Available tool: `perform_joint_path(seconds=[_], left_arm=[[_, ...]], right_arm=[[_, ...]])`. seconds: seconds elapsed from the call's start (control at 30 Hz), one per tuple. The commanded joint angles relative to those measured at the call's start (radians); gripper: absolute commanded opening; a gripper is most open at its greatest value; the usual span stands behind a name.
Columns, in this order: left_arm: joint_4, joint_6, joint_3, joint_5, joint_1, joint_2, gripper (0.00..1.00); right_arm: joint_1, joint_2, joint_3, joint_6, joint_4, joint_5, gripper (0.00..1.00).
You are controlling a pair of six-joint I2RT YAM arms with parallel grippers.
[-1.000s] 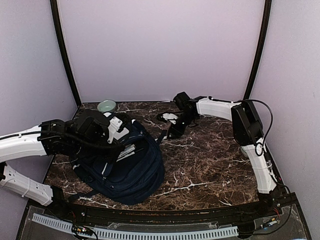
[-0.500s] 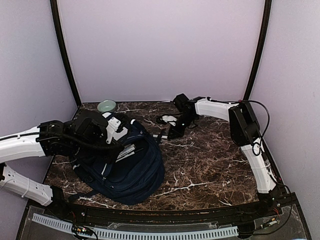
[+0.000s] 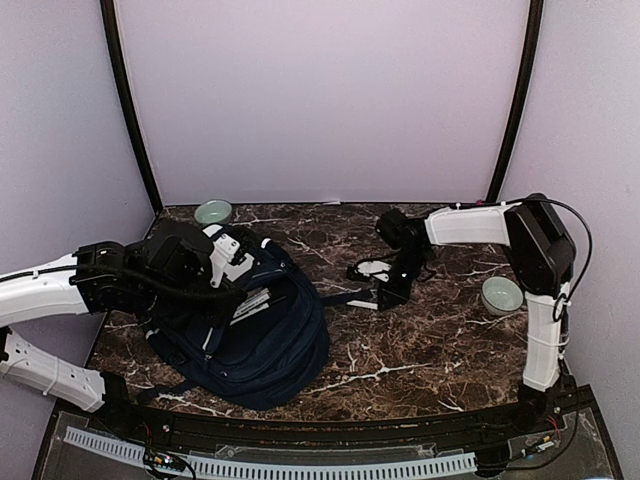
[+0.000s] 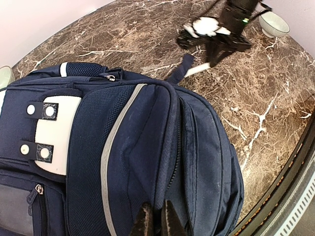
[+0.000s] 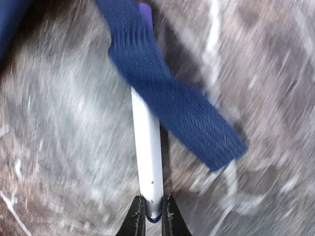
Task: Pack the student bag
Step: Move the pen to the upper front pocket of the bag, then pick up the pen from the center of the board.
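I should slide the white pen clear and grip it nearer the purple tip (image 5: 145, 12), because the blue strap crosses it and my right gripper holds it by its end.
The navy-blue student bag (image 3: 262, 335) lies on the left half of the marble table and fills the left wrist view (image 4: 123, 147). My left gripper (image 4: 155, 222) is shut on a fold of its fabric beside a zip; in the top view it (image 3: 228, 292) rests on the bag's top. My right gripper (image 5: 153, 216) is shut on the end of a white pen (image 5: 147, 157) with a purple tip. The pen passes under a loose blue strap end (image 5: 172, 98). From above, the right gripper (image 3: 390, 293) holds the pen (image 3: 366, 303) low over the table, right of the bag.
A pale green bowl (image 3: 213, 212) stands at the back left. A second bowl (image 3: 501, 295) stands at the right edge, by the right arm, and shows in the left wrist view (image 4: 273, 23). The bag's strap (image 3: 338, 296) trails toward the pen.
My right arm has swung from the back centre toward the front right with the pen, uncovering the bowl on the right. The left arm and the bag have not moved.
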Motion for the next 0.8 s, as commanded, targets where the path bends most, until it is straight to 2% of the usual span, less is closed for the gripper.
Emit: perform_joint_path(seconds=[0.0,0.13,0.23,0.33,0.5,0.77], left_arm=[[0.038,-0.001,-0.008,-0.015,-0.006,-0.045,0.0],[0.042,0.005,-0.005,-0.019,-0.006,-0.046,0.0],[0.045,0.008,-0.006,-0.018,-0.006,-0.044,0.0],[0.05,0.007,-0.008,-0.013,-0.006,-0.042,0.0],[0.047,-0.001,-0.011,-0.006,-0.006,-0.046,0.0],[0.042,-0.008,-0.007,0.002,-0.006,-0.058,0.0]], right_arm=[[0.007,-0.111,-0.157,0.015,-0.047,0.074,0.09],[0.008,-0.16,-0.216,0.025,-0.058,0.11,0.1],[0.013,-0.176,-0.219,0.046,-0.033,0.103,0.22],[0.031,-0.16,-0.197,0.064,-0.011,0.107,0.29],[0.092,-0.09,-0.132,0.074,0.01,0.13,0.29],[0.154,-0.028,-0.07,0.087,-0.006,0.215,0.21]])
